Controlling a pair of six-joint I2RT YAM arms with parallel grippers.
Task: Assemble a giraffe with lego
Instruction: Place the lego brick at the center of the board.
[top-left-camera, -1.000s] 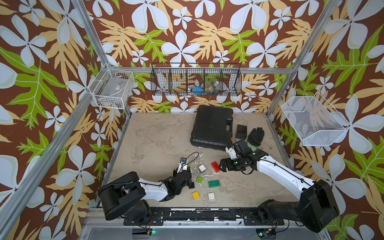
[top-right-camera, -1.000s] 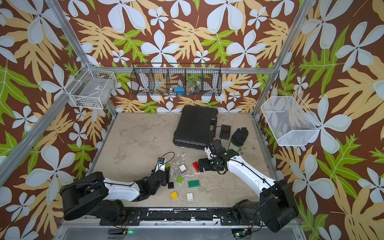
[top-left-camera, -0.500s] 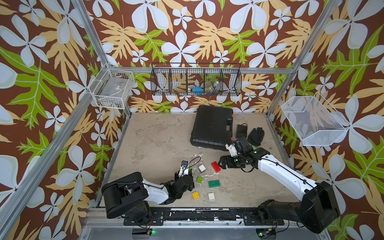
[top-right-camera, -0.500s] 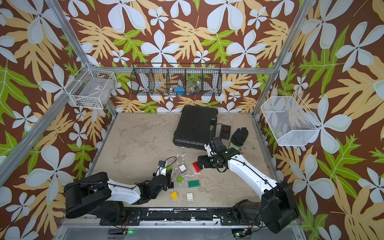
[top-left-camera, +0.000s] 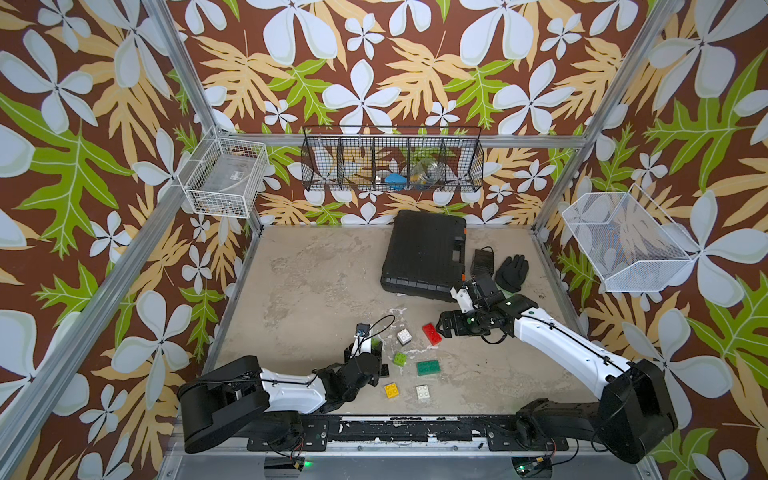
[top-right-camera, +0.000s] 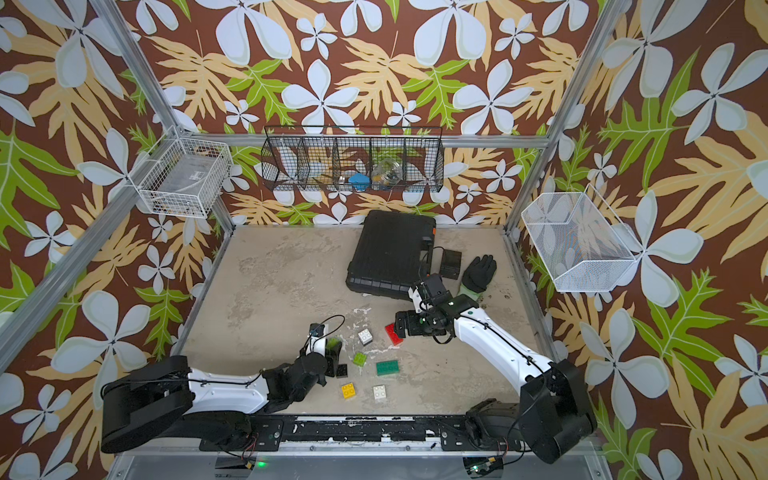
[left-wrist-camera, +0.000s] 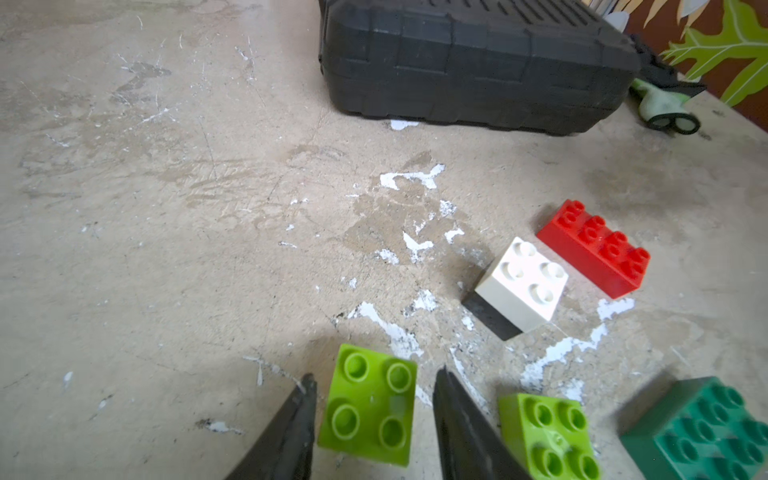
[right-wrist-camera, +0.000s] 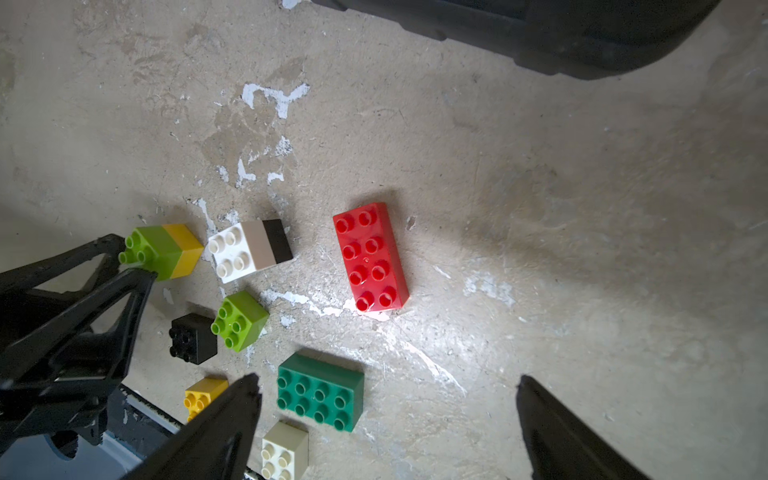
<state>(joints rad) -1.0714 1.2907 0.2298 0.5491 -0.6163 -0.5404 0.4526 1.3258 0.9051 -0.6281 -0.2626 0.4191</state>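
My right gripper should next move to close across the long sides of the red brick (top-left-camera: 432, 333) (right-wrist-camera: 371, 257), which is just to the right of the white-on-black stack.
No giraffe is in view; the lego lies loose on the floor. A lime-on-yellow stack (right-wrist-camera: 162, 251) stands between the fingers of my left gripper (left-wrist-camera: 376, 374), which is open with a thin gap on each side of the lime top (left-wrist-camera: 370, 405). Close by are a white-on-black stack (top-left-camera: 403, 336), a red brick (top-left-camera: 431, 333), a lime brick (top-left-camera: 400, 358), a black brick (right-wrist-camera: 193, 338), a dark green brick (top-left-camera: 428, 367), a yellow brick (top-left-camera: 391, 390) and a white brick (top-left-camera: 423, 391). My right gripper (right-wrist-camera: 386, 382) hovers open and empty beside the red brick (right-wrist-camera: 372, 257).
A black case (top-left-camera: 424, 249) lies at the back right, with a small black box (top-left-camera: 482, 262) and a black glove (top-left-camera: 513, 272) beside it. Wire baskets (top-left-camera: 392, 160) hang on the walls. A metal rail (top-left-camera: 374, 428) runs along the front edge.
My left gripper's jaws have opened off the lime-on-yellow stack, which now stands on the floor. The right arm has barely moved.
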